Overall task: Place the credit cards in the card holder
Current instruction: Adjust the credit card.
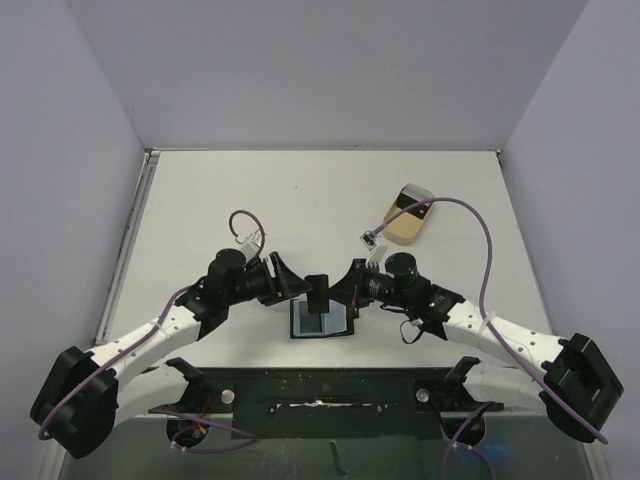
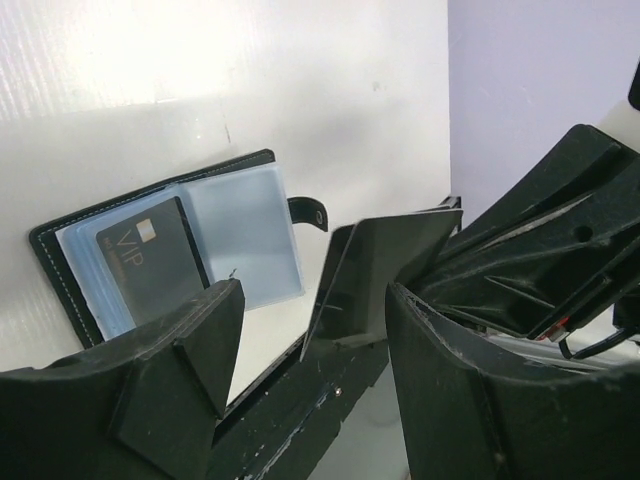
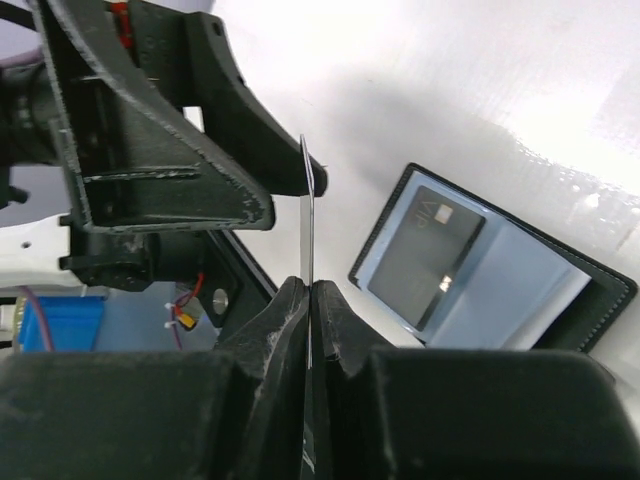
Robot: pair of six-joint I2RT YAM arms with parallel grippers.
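Note:
Next, my left gripper grips the loose end (image 2: 334, 292) of the dark credit cards that my right gripper pinches together, while my right gripper regrips to separate them.
The black card holder (image 1: 322, 323) lies open on the table between the two arms, with bluish-grey inner panels (image 2: 243, 240). A dark credit card marked VIP (image 2: 150, 262) sits in one of its pockets (image 3: 425, 255). My right gripper (image 3: 310, 292) is shut on a second dark credit card (image 3: 306, 225), holding it upright on edge just above the holder (image 1: 317, 292). My left gripper (image 2: 312, 310) is open, its fingers standing on either side of that card (image 2: 375, 260) without pinching it.
A beige oval tray (image 1: 404, 228) sits at the back right with something dark at its far end. Purple cables loop over both arms. The black base bar runs along the near table edge (image 1: 320, 385).

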